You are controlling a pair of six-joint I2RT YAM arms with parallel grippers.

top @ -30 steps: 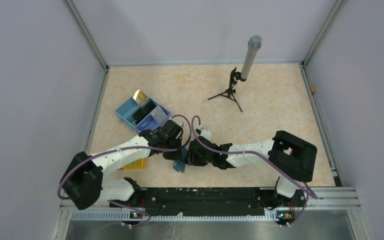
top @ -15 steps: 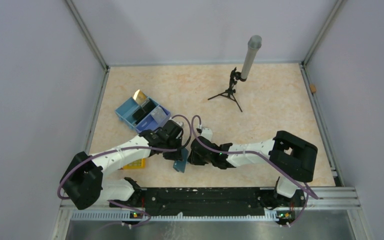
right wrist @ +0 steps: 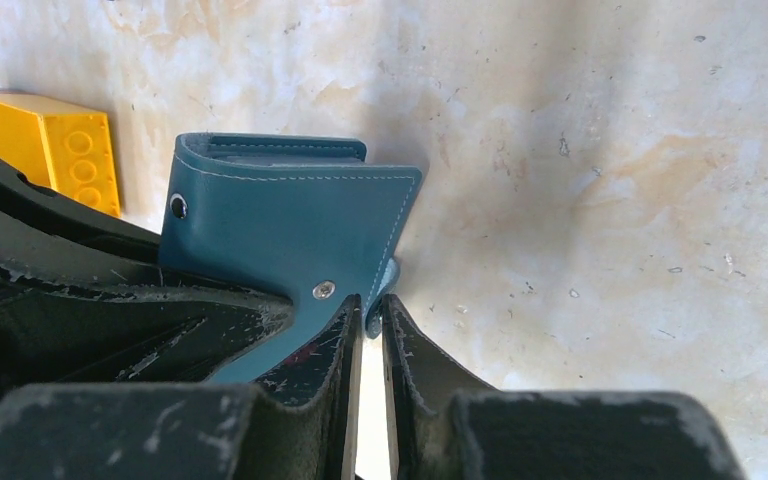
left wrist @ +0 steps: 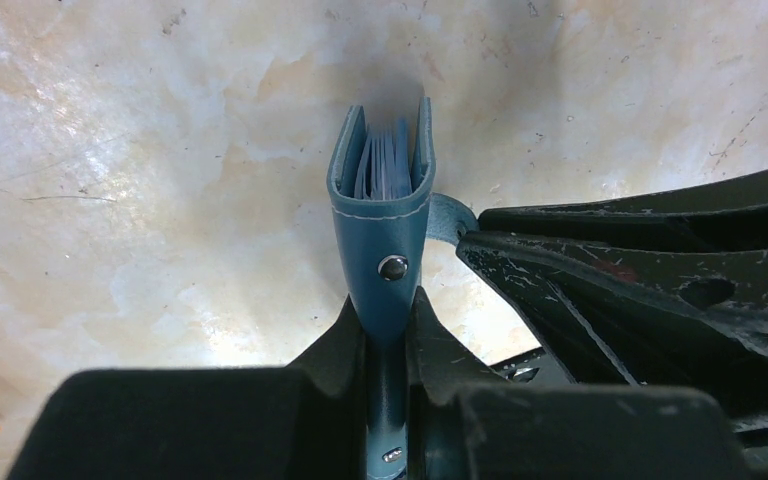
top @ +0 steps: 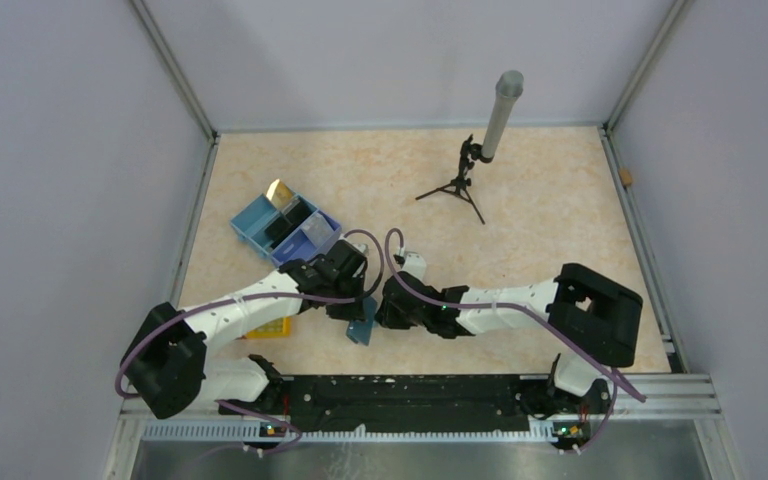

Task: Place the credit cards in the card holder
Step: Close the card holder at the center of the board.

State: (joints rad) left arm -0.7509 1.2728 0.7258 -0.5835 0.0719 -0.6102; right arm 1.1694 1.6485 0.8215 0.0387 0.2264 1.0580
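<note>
It's too early for my left gripper to let go of the teal card holder (top: 379,319), as my right gripper is still working on its strap.
The teal card holder (top: 362,327) stands on edge on the table between the two grippers, folded nearly shut. My left gripper (left wrist: 385,312) is shut on its spine; pale blue leaves show inside the holder (left wrist: 385,200). My right gripper (right wrist: 372,303) is shut on the small clasp tab (right wrist: 387,280) at the corner of the holder (right wrist: 290,225). The credit cards lie in the blue tray: a gold one (top: 280,191), a black one (top: 286,226) and a silvery one (top: 316,234).
The blue partitioned tray (top: 252,222) stands left of centre, behind the left arm. A yellow studded block (right wrist: 55,145) lies just left of the holder. A small tripod with a grey tube (top: 480,160) stands at the back. Walls enclose the table.
The right arm's elbow has shifted slightly right and down. The holder has stayed still between the grippers and is still held by both.
</note>
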